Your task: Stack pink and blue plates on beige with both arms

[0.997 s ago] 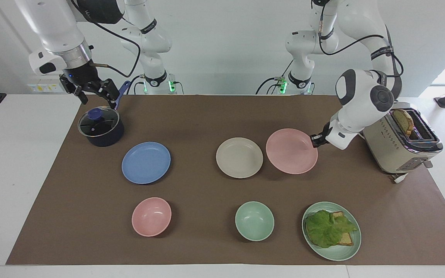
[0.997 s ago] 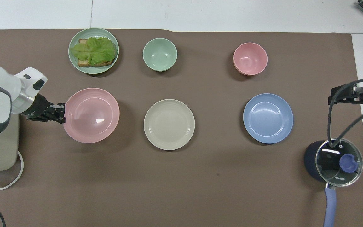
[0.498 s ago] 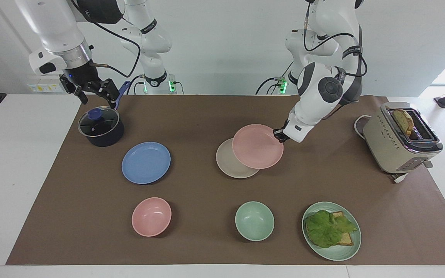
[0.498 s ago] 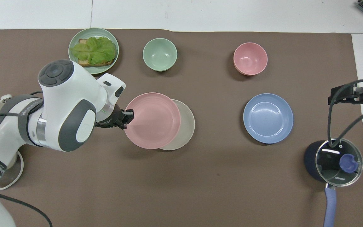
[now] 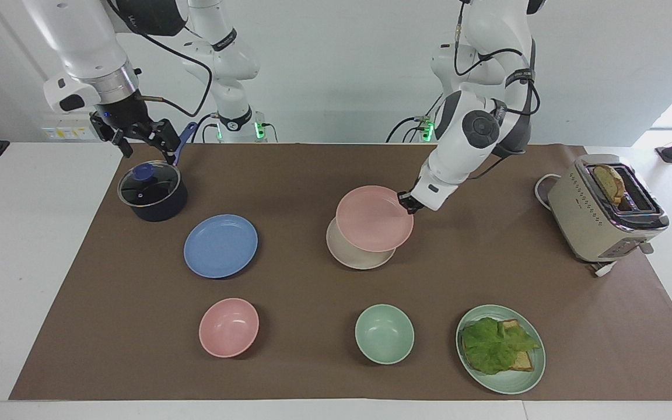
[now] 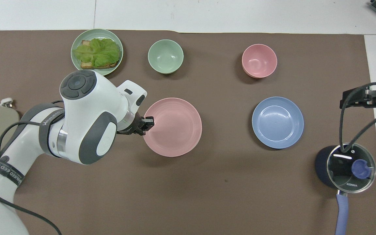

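Next, my left gripper releases the pink plate flat on the beige plate (image 6: pixel 177 129), between the toaster and the blue plate. The pink plate now hangs just over the beige one.
My left gripper (image 5: pixel 407 203) is shut on the rim of the pale pink plate (image 5: pixel 374 219), on the side toward the left arm's end of the table. The plate hangs just over the beige plate (image 5: pixel 352 257), of which only a crescent shows in the facing view. From overhead the pink plate (image 6: pixel 172 126) hides the beige one completely, with my left gripper (image 6: pixel 148 122) at its edge. The blue plate (image 5: pixel 220 245) lies flat on the mat toward the right arm's end (image 6: pixel 277 122). My right gripper (image 5: pixel 143 144) waits open above the pot, holding nothing.
A dark pot with a glass lid (image 5: pixel 152 189) stands under the right gripper. A pink bowl (image 5: pixel 228 326), a green bowl (image 5: pixel 384 333) and a green plate with lettuce and bread (image 5: pixel 500 348) line the edge farthest from the robots. A toaster (image 5: pixel 604 213) stands at the left arm's end.
My left gripper has carried the pink plate from beside the beige plate toward the right arm's end until it is over the beige plate. The right arm has not moved.
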Available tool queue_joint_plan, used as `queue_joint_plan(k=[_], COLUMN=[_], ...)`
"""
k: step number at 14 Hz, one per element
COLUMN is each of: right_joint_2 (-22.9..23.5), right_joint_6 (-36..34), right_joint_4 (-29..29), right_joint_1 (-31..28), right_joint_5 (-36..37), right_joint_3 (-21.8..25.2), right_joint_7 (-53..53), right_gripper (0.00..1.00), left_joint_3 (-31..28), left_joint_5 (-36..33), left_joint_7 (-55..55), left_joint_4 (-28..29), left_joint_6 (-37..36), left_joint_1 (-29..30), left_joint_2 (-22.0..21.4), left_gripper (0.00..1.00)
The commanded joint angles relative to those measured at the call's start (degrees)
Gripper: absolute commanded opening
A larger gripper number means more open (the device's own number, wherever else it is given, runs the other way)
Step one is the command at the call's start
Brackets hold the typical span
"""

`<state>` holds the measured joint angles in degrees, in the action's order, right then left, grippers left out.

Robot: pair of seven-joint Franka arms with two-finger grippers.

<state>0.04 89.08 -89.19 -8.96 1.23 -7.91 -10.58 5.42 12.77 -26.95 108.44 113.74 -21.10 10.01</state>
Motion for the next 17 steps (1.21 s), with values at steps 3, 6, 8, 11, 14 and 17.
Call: queue_joint_plan(k=[3,6,8,11,14,17], right_joint_2=[-1.18,-1.18,-1.27,-1.27,-1.27,-1.27], right_joint_6=[0.3,0.13,0.12,0.21,0.12,0.12], right_joint_4=[-1.33,-1.33,-1.42,-1.42,-1.42,-1.51], right_joint_1=[-0.89,-0.89,-0.89,-0.97,-0.97,-0.97], right_joint_5=[-0.17,-0.17,-0.17,-0.17,-0.17,-0.17], right_joint_3=[-0.44,-0.35,-0.35,-0.35,-0.35,-0.35], right_joint_7=[0.39,0.47,0.47,0.39,0.47,0.56], right_gripper=[1.0,1.0,1.0,1.0,1.0,1.0], left_joint_3=[-0.85,-0.85,-0.94,-0.85,-0.85,-0.85], left_joint_5=[1.02,1.02,1.02,1.02,1.02,1.02], left_joint_7=[0.15,0.32,0.5,-0.11,0.41,0.76], left_joint_4=[3.44,5.55,6.43,6.34,7.04,7.39], left_joint_6=[5.26,6.66,8.06,8.86,9.48,10.18], left_joint_1=[-1.05,-1.75,-2.36,-2.89,-3.34,-3.34], left_joint_2=[-0.08,-0.86,0.01,0.1,-0.08,0.8], left_gripper=[0.0,0.0,0.0,0.0,0.0,0.0])
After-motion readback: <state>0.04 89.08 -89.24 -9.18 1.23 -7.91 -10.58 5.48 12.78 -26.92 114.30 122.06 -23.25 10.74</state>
